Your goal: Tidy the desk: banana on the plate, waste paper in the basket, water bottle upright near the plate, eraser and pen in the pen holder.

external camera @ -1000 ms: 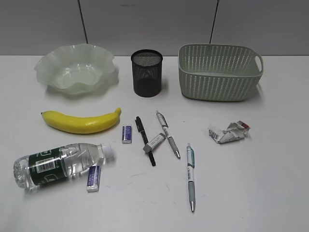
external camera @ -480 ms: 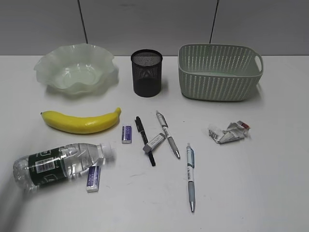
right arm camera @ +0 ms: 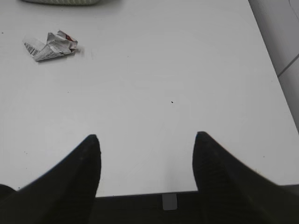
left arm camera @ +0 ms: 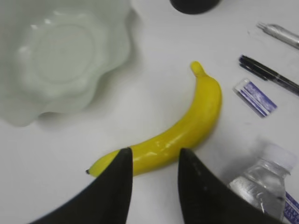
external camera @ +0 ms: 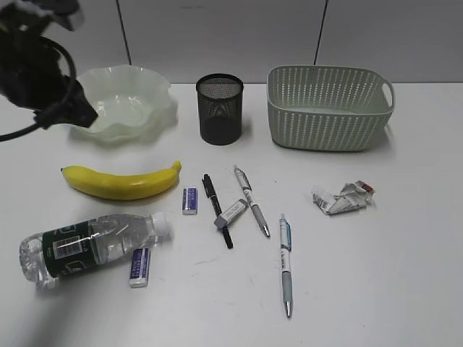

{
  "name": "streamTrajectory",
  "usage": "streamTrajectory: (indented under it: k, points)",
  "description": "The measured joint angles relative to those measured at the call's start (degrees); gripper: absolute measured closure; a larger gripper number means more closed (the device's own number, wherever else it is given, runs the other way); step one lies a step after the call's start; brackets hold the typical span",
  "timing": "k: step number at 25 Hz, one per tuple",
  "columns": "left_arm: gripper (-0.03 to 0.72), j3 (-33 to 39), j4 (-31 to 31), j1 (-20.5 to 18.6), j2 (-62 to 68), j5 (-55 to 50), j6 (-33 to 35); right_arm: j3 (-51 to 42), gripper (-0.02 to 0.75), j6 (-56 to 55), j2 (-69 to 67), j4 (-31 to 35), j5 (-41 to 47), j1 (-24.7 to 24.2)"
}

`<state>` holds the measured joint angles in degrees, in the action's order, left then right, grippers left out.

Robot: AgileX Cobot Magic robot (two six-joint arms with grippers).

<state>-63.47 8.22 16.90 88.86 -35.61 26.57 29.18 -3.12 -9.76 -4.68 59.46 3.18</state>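
My left gripper needs to move next to the banana's thick part [external camera: 148, 186] [left arm camera: 202, 120] just behind its stem, beside the black pen and eraser, and close there.
The yellow banana [external camera: 123, 182] lies on the white desk [external camera: 376, 275] in front of the pale green ruffled plate [external camera: 155, 90]. My left gripper [external camera: 76, 116] hangs open above the desk's left side; in the left wrist view its jaws [left arm camera: 155, 153] frame the banana [left arm camera: 187, 130] near its left end, with the plate [left arm camera: 70, 60] beyond. The water bottle [external camera: 90, 246] lies on its side. The waste paper [external camera: 343, 196] lies at the right. My right gripper [right arm camera: 147, 136] is open and empty over the desk's near edge, with the waste paper [right arm camera: 50, 45] far ahead.
The black mesh pen holder [external camera: 220, 108] and the sage-green basket [external camera: 329, 108] stand at the back. A black pen [external camera: 217, 210], two grey pens [external camera: 252, 200] [external camera: 286, 264] and three erasers [external camera: 189, 200] [external camera: 231, 213] [external camera: 140, 266] lie mid-desk.
My left arm has come into the exterior view at the upper left, in front of the plate's left rim. The things on the desk have not moved.
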Motion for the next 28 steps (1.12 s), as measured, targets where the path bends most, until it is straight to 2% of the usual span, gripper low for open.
streamTrajectory:
  k: [2, 4, 7, 9, 15, 18, 28]
  points:
    - [0.402, -4.4, 0.0, 1.5, 5.2, -4.1, 3.7, 0.0, 0.244, 0.0, 0.0, 0.0, 0.0, 0.0]
    - [0.330, -8.7, 0.0, 2.6, 10.2, -7.0, 7.2, 0.0, 0.244, 0.0, 0.0, 0.0, 0.0, 0.0]
    - [0.234, -14.2, -0.1, 3.4, 16.8, -9.3, 9.5, 0.0, 0.244, 0.0, 0.0, 0.0, 0.0, 0.0]
    - [0.208, -18.4, -0.2, 3.6, 21.1, -12.2, 10.6, 0.0, 0.244, 0.0, 0.0, 0.0, 0.0, 0.0]
    - [0.195, -30.0, -1.1, 3.7, 33.9, -24.0, 12.7, 0.0, 0.244, 0.0, -0.1, 0.0, 0.0, 0.0]
    - [0.195, -33.7, -0.9, 3.7, 38.0, -26.5, 12.8, 0.0, 0.244, 0.1, -0.1, 0.0, 0.0, 0.0]
    - [0.196, -35.6, -0.6, 4.1, 42.6, -26.4, 12.9, 0.0, 0.244, 0.0, -0.1, 0.0, 0.0, 0.0]
